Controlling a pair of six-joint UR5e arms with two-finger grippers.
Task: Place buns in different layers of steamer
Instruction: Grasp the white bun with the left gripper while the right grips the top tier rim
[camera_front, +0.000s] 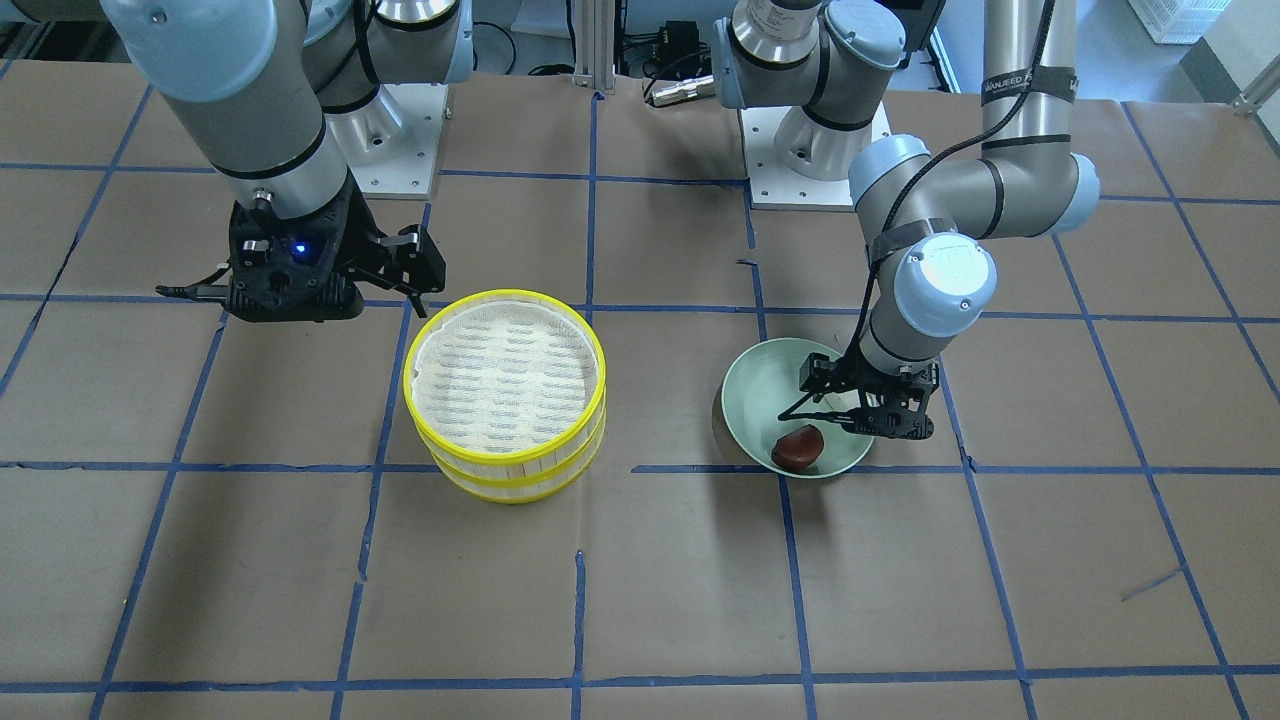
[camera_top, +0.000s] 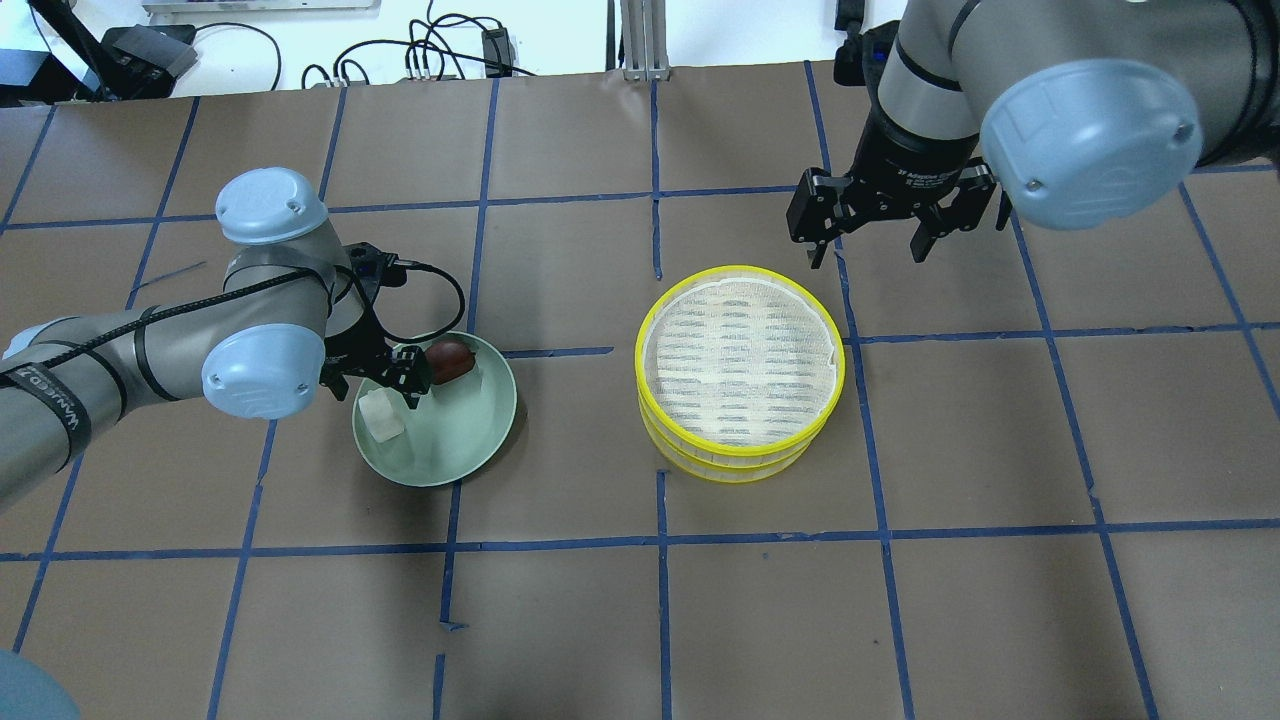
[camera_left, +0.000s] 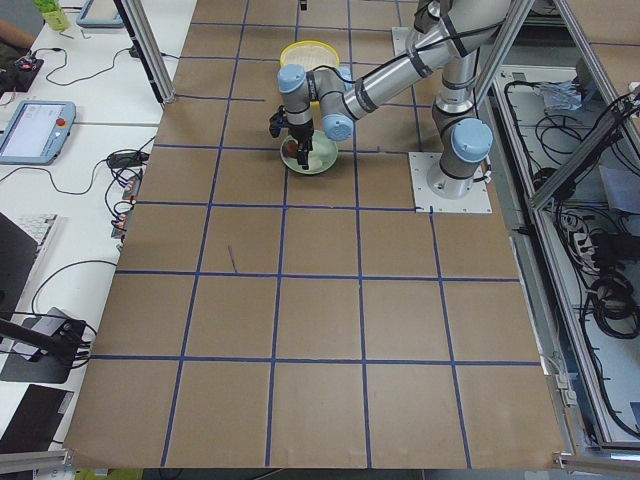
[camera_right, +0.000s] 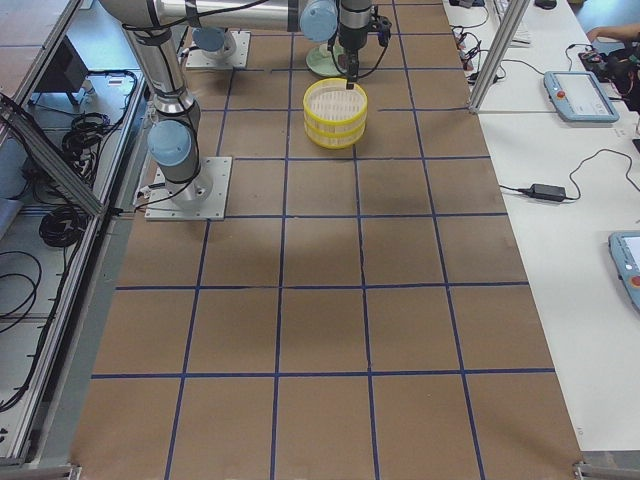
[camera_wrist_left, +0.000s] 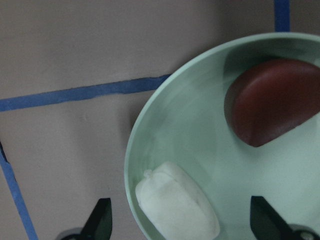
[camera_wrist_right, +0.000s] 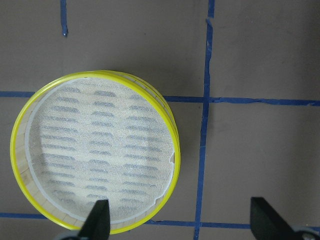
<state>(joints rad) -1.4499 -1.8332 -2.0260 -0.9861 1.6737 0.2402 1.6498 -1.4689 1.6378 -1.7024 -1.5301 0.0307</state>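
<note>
The robot's right gripper will close on the top level's yellow rim (camera_front: 409, 384) (camera_wrist_right: 177, 162), on the side farthest from the pale green plate, to lift that level off.
Two yellow-rimmed steamer tiers sit stacked; the top tier (camera_top: 740, 355) shows an empty white mesh liner and the lower tier (camera_top: 742, 466) only peeks out beneath it. The stack also shows in the front view (camera_front: 505, 372) and the right wrist view (camera_wrist_right: 97, 150). The white oblong bun (camera_top: 382, 416) and the reddish-brown bun (camera_top: 450, 360) lie in the pale green plate (camera_top: 470, 450). My left gripper (camera_top: 395, 385) is open, low over the plate. In the left wrist view its fingertips (camera_wrist_left: 100, 220) stand either side of the white bun (camera_wrist_left: 177, 205). My right gripper (camera_top: 868, 245) is open and empty, high beside the stack's far edge.
The brown paper table (camera_top: 900, 600) carries a blue tape grid. The plate stands about one grid square to the left of the steamer in the overhead view. Cables and an aluminium post (camera_top: 640, 40) lie beyond the far edge.
</note>
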